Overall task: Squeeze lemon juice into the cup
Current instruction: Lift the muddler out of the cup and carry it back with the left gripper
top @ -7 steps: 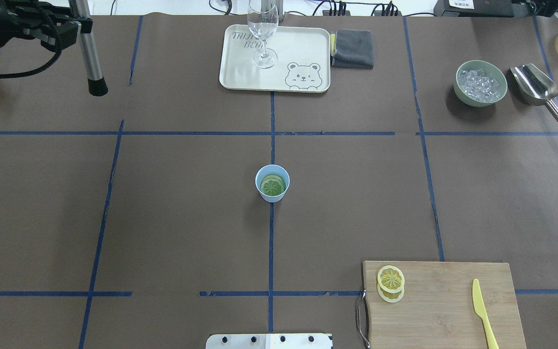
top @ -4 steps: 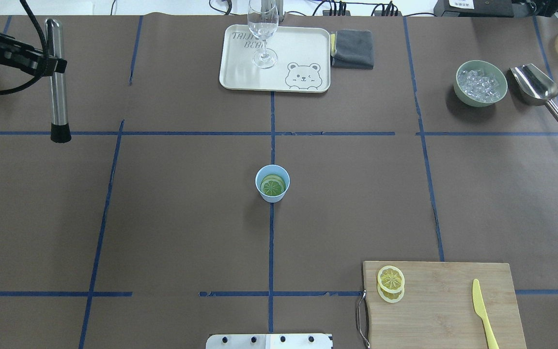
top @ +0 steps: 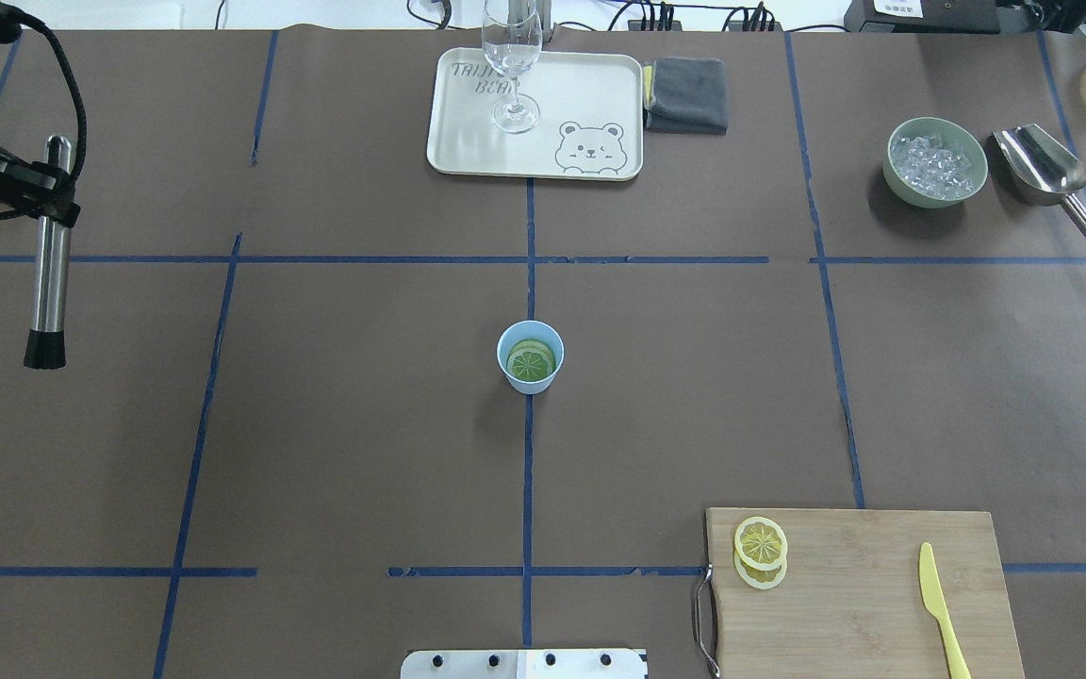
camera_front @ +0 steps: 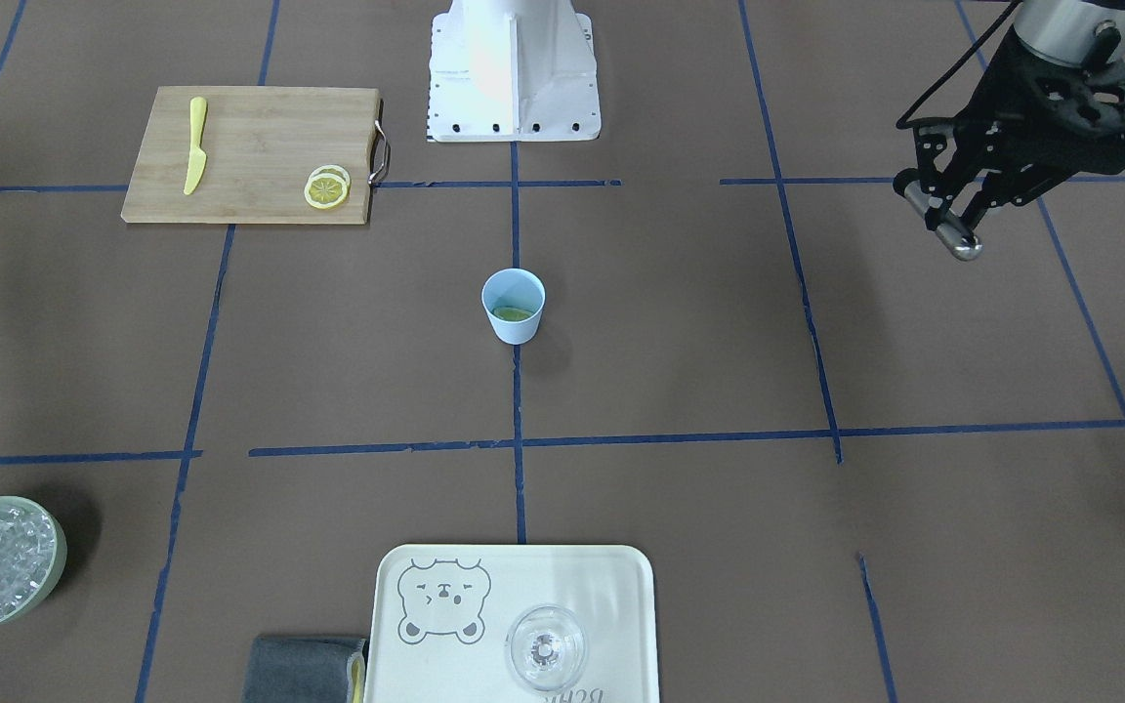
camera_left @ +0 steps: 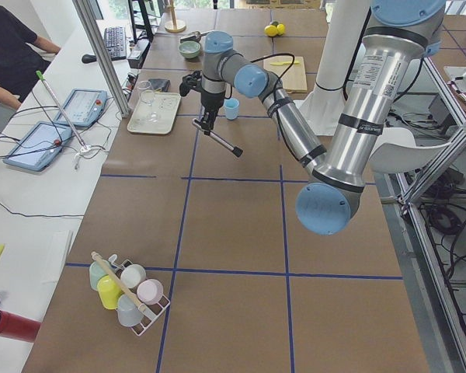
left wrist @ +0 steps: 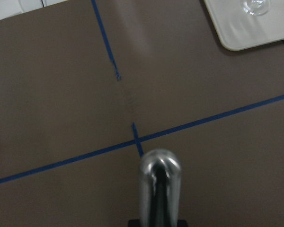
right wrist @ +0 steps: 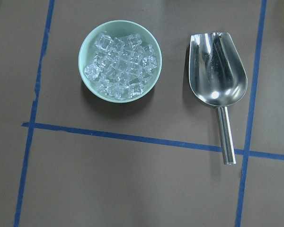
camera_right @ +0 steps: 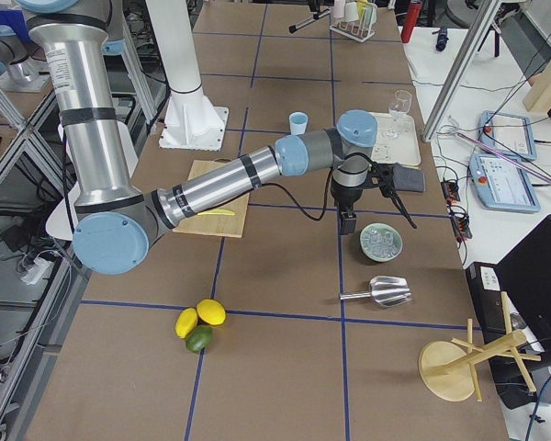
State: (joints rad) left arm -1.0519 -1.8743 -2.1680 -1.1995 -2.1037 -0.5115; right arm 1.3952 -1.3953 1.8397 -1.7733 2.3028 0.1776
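Note:
My left gripper is to release the metal rod on the bare table [camera_front: 894, 314] just past the long blue tape line facing the cup.
The light-blue cup [top: 530, 356] stands at the table's middle, also in the front view [camera_front: 513, 306]. Lime slices [top: 532, 362] lie inside it and look greenish. Two yellow lemon slices [top: 760, 553] lie stacked on the cutting board [top: 863, 604]. My left gripper [top: 51, 193] is at the far left, well away from the cup, shut on a metal rod with a black tip [top: 49, 283]. The rod's shiny end shows in the left wrist view [left wrist: 159, 184]. My right gripper [camera_right: 349, 219] hovers over the bowl of ice; I cannot tell if it is open.
A pale-green bowl of ice [top: 936, 162] and a metal scoop [top: 1043, 170] sit at the far right. A tray [top: 590, 85] with a clear glass [top: 512, 57] and a grey cloth [top: 686, 94] are at the back. A yellow toy knife [top: 939, 594] lies on the board.
My left gripper has moved nearer and further left with the rod, which now hangs lower in the overhead view. The cup, slices and right side have not moved.

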